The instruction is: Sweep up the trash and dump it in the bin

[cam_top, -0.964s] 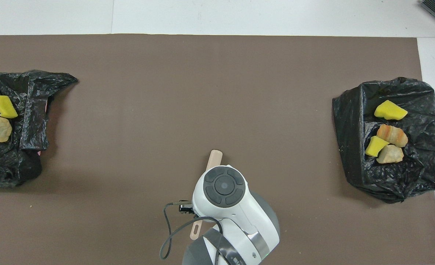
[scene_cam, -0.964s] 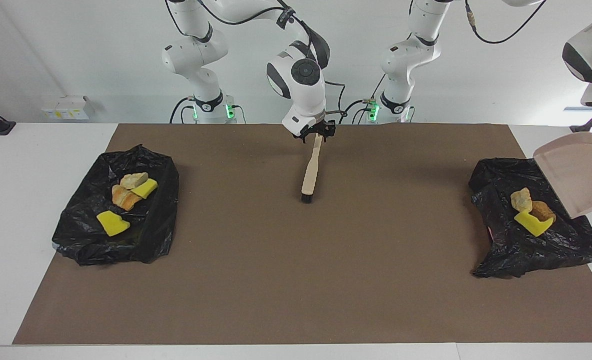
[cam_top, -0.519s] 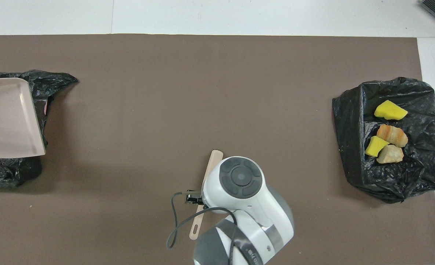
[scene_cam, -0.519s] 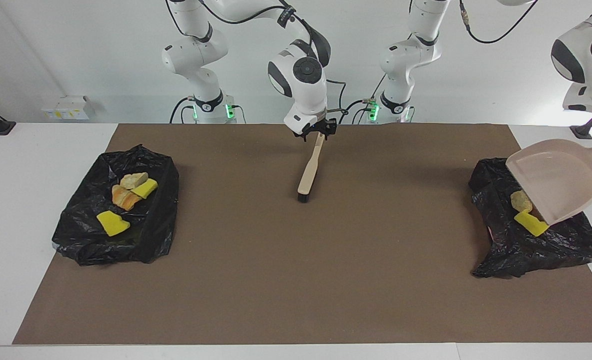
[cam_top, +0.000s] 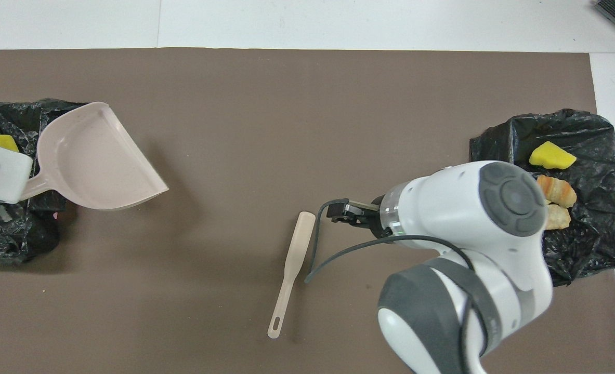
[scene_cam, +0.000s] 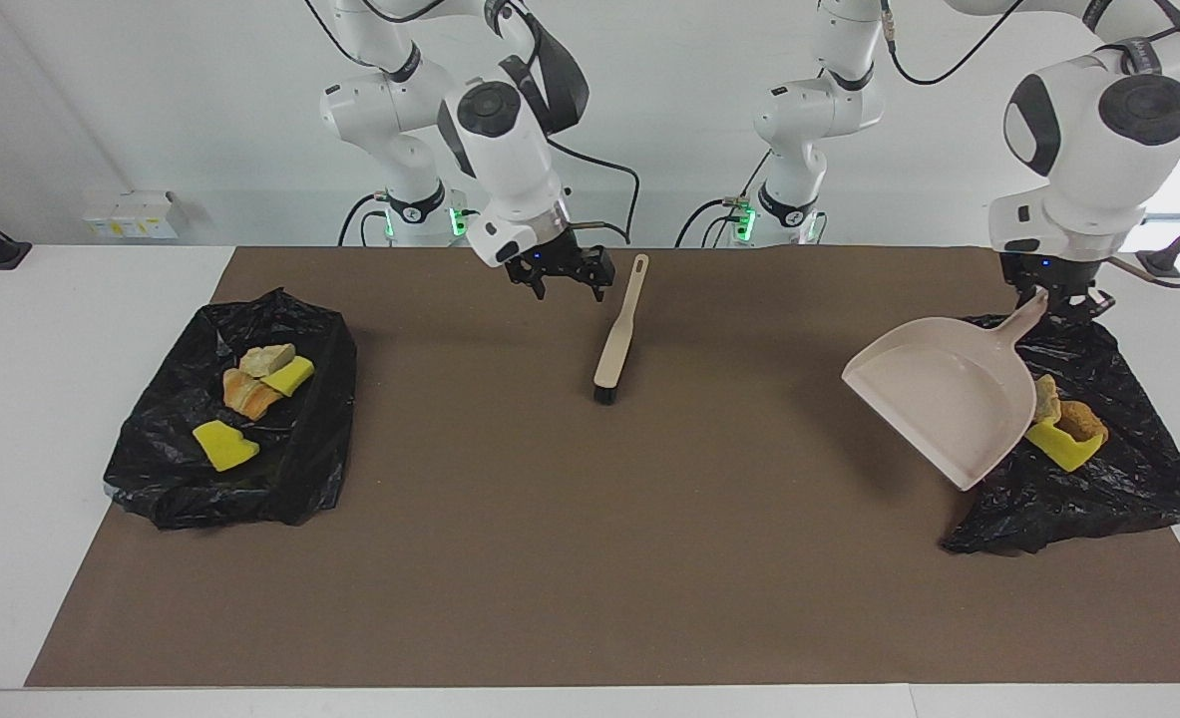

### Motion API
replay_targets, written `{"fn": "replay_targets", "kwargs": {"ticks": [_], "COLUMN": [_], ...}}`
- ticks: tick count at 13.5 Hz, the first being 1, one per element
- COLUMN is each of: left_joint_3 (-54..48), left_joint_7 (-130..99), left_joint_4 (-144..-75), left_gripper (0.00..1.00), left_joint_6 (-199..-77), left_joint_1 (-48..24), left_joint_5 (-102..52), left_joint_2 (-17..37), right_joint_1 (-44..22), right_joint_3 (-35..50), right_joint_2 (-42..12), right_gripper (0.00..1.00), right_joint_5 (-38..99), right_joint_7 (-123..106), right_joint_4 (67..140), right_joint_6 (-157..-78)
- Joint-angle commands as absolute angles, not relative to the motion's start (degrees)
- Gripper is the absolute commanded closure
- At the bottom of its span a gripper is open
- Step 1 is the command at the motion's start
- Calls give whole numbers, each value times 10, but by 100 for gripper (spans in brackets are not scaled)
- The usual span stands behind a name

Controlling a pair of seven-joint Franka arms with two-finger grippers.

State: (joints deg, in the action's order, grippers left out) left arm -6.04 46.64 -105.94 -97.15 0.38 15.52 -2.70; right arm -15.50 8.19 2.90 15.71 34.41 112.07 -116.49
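Next, my left gripper releases the beige dustpan on the brown mat (cam_top: 278,140) just past the head of the beige brush.
The trash lies in two black bag-lined bins. Several scraps (scene_cam: 255,389) are in the bin (scene_cam: 300,469) at the right arm's end, also in the overhead view (cam_top: 550,156). Three scraps (scene_cam: 1068,431) are in the bin (scene_cam: 1098,499) at the left arm's end. The beige brush (scene_cam: 617,334) lies flat on the brown mat, also in the overhead view (cam_top: 291,262). My right gripper (scene_cam: 562,283) is open and empty, well above the mat beside the brush handle. My left gripper (scene_cam: 1053,297) is shut on the handle of the empty beige dustpan (scene_cam: 939,399), held in the air over the bin's edge and the mat.
The brown mat (scene_cam: 590,558) covers most of the white table. The right arm's big white wrist (cam_top: 473,223) covers part of the bin at its end in the overhead view. A grey box (scene_cam: 131,214) sits near the wall.
My right gripper let go of the brush and moved toward the right arm's end; the brush now lies flat. My left arm swung the dustpan from over its bin toward the mat's middle.
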Motion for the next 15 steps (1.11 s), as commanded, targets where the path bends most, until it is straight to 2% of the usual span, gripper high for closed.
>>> {"fn": "replay_targets", "kwargs": {"ticks": [1, 5, 9, 12, 15], "left_joint_3": [-50, -49, -49, -49, -48], "left_joint_7": [307, 74, -83, -181, -207], "left_joint_4": [-1083, -1080, -1064, -1009, -990], "left_gripper": [100, 100, 100, 100, 100], "left_joint_6": [-963, -1001, -1098, -1149, -1200], "left_joint_1": [-62, -163, -221, -268, -286], "left_joint_5": [109, 47, 9, 12, 13], "left_joint_2": [-54, -44, 5, 109, 172], "right_joint_1": [-93, -27, 5, 24, 26], "right_joint_3": [88, 88, 87, 87, 83], "right_joint_2": [28, 18, -18, -64, -63], "right_gripper": [0, 0, 0, 0, 0], "right_joint_5": [156, 101, -21, -31, -43], "right_joint_7": [290, 235, 159, 128, 120], "right_joint_4": [1067, 995, 908, 825, 824], "right_joint_6": [-1124, -1047, -964, -905, -907]}}
